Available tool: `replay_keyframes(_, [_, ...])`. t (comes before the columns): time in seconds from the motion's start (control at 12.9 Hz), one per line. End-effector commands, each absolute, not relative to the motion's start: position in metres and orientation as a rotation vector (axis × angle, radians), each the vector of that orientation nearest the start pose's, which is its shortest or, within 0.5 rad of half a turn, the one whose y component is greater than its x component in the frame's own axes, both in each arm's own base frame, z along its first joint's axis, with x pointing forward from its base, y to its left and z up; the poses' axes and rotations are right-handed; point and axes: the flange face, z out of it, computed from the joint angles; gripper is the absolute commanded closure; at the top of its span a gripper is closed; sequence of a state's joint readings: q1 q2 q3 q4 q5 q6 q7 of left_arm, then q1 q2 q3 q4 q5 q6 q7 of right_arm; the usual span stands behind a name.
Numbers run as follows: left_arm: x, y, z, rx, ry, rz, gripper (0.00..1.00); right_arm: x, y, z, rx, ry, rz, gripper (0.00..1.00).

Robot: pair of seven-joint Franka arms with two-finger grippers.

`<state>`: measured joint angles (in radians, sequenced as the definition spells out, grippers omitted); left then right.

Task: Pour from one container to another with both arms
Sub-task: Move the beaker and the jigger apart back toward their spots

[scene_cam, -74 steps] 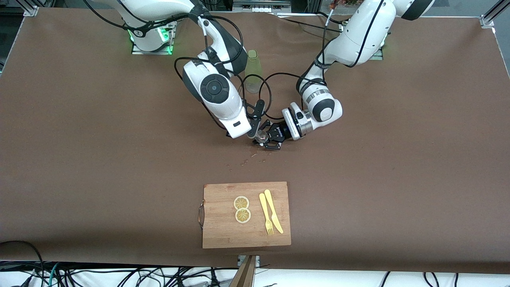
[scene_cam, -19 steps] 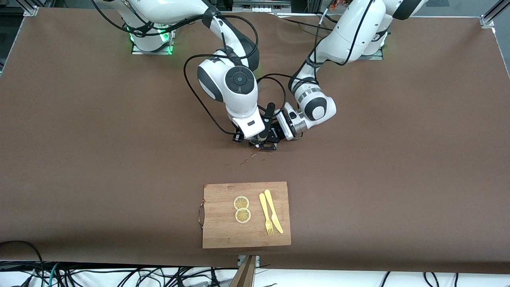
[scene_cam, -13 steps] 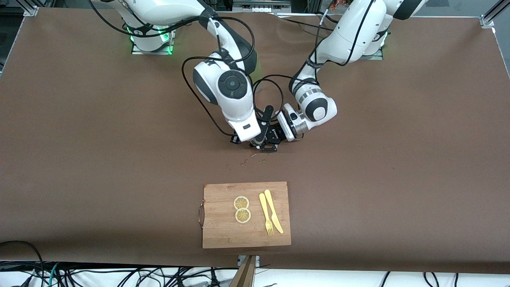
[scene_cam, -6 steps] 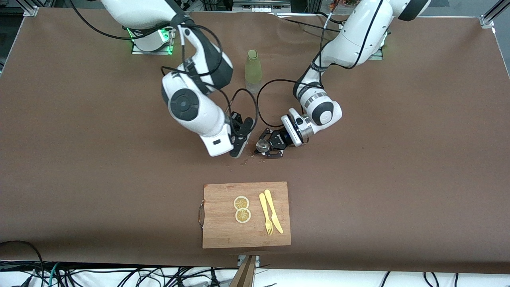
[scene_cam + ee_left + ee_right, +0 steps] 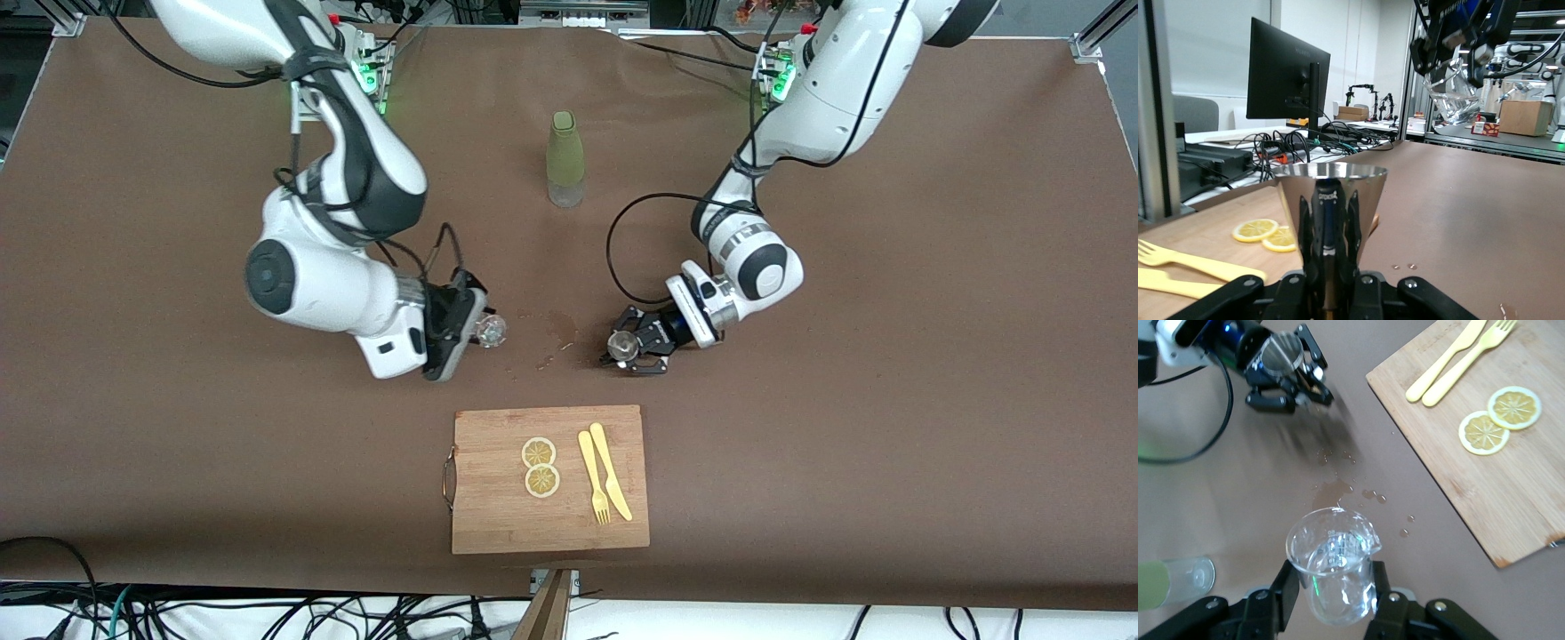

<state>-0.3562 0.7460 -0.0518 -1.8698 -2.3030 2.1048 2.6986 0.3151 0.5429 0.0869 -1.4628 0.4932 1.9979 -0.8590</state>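
I will let the tiny clear glass cup, still hanging above the table, go on the bare brown table (image 5: 294,330) under my right gripper's own white arm.
My right gripper (image 5: 481,332) is shut on the tiny clear glass cup (image 5: 490,332), which hangs above the table toward the right arm's end. In the right wrist view the cup (image 5: 1335,563) sits between the black fingers (image 5: 1285,590), spout outward. My left gripper (image 5: 628,348) is shut on the silver steel jigger (image 5: 621,341), low over the table, a little way from the cup. The jigger (image 5: 1330,213) stands upright between the left fingers, with the cup (image 5: 1451,87) high in that view.
Spilled drops (image 5: 558,325) wet the brown table between the grippers. The olive-green bottle (image 5: 565,158) stands farther from the front camera. A wooden board (image 5: 498,516) with two lemon slices (image 5: 540,467), a yellow fork (image 5: 594,480) and knife (image 5: 611,471) lies nearer.
The two grippers, close together a second ago, have drawn apart. The right arm swung the cup toward its end; the left arm carried the jigger slightly toward its own end.
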Motion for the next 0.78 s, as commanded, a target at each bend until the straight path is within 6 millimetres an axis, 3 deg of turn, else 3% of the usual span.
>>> replay_keyframes(0.0, [0.557, -0.247, 0.140, 1.620, -0.960, 1.388, 1.00, 0.636, 0.229, 0.377, -2.227, -1.309, -0.217, 0.74])
replay_keyframes(0.23, [0.549, -0.203, 0.145, 1.567, -0.987, 1.369, 1.00, 0.638, 0.157, 0.374, -2.184, -1.298, -0.298, 0.74])
replay_keyframes(0.39, [0.542, -0.171, 0.146, 1.533, -1.002, 1.354, 1.00, 0.635, 0.101, 0.347, -2.096, -1.374, -0.390, 0.74])
replay_keyframes(0.7, [0.537, -0.103, 0.143, 1.472, -1.040, 1.330, 1.00, 0.621, 0.022, 0.308, -1.960, -1.492, -0.528, 0.74])
